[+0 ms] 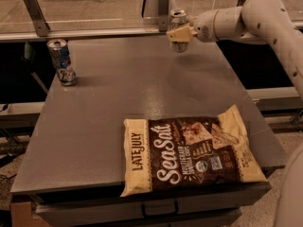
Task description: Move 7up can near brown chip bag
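Observation:
The 7up can, now just above the table's far edge, will be let go by my gripper on the grey table point(199, 109), close behind the far edge of the brown chip bag.
The 7up can point(178, 18) is a small silver can at the far edge of the grey table point(118, 108), held a little above the surface. My gripper point(179, 33) comes in from the right and is shut on the can's middle, leaving its top and bottom showing. The brown chip bag point(189, 155) lies flat at the table's near right, dark brown with cream ends and white "Sea Salt" script. The can is well away from the bag, at the far side.
A silver can with blue and red markings point(61, 62) stands at the table's far left. A metal rail point(94, 32) runs behind the far edge. My arm point(265, 18) spans the right side.

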You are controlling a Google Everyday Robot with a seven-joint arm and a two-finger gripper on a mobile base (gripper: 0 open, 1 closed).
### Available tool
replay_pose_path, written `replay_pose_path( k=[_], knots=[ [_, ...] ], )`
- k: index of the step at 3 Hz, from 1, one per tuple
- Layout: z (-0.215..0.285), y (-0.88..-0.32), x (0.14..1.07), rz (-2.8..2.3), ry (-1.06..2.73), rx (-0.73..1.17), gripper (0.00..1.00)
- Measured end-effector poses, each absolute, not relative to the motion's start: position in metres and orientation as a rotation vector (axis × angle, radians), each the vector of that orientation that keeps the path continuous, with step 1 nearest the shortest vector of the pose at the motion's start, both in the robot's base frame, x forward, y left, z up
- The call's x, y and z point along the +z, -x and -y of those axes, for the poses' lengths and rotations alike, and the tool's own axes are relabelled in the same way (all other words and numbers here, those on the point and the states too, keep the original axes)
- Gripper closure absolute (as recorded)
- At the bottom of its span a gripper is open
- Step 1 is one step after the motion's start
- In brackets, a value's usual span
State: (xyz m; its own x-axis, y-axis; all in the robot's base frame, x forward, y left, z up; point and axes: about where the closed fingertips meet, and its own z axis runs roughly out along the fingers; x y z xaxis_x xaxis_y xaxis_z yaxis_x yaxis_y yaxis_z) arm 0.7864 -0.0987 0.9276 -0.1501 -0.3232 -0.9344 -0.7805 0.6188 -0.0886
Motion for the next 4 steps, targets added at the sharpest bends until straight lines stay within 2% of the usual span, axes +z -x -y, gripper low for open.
replay_pose_path(
  k=[2, 4],
  knots=[
    [0.095, -0.78, 0.928, -1.745, 0.932, 0.549, 1.0],
    [0.111, -0.698, 0.921, -1.744, 0.972, 0.658, 1.0]
  ],
)
